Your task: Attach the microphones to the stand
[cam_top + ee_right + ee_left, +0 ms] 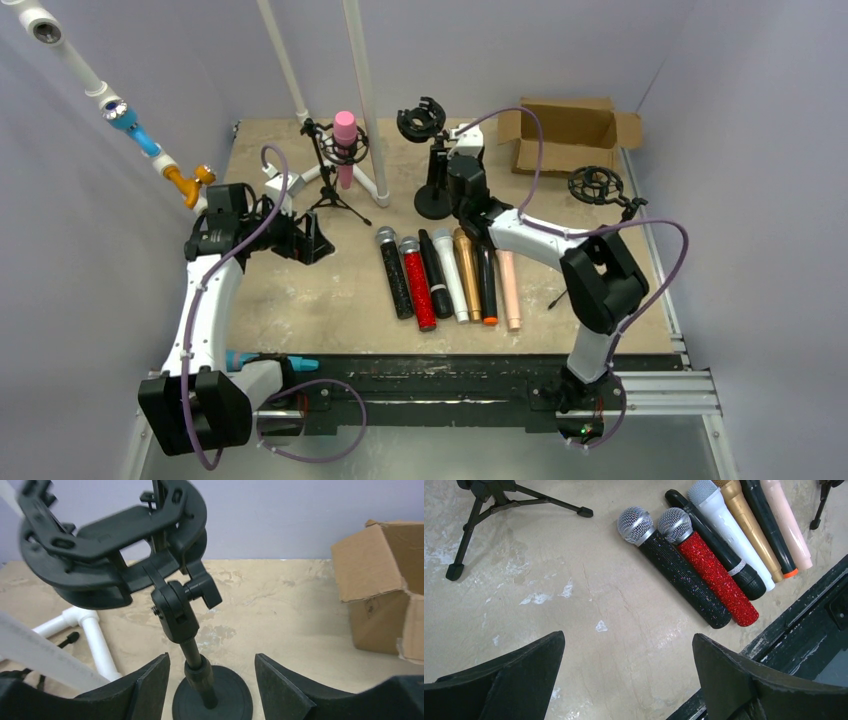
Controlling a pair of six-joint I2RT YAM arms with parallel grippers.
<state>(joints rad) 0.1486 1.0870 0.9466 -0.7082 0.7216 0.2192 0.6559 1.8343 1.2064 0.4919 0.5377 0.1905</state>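
Note:
Next, I move my right gripper to the white microphone between the black and gold ones and close it on its upper body [450,265] below the mesh head.
Several microphones [450,275] lie side by side on the table. In the left wrist view they are black glitter [679,572], red glitter [719,577], black, white [734,535], gold [754,530], black and peach. A pink microphone [345,135] sits in the tripod stand's [330,190] mount. A round-base stand [433,195] holds an empty shock mount [422,120]. My right gripper [447,170] is open, its fingers either side of that stand's pole [197,665] without touching it. My left gripper [315,240] is open and empty over bare table [628,645], left of the row.
White PVC pipes [360,80] rise behind the tripod, with a pipe foot [95,640] left of the round-base stand. An open cardboard box [570,130] stands at the back right. Another empty shock-mount stand [597,185] is at the right. A black rail [450,375] runs along the near edge.

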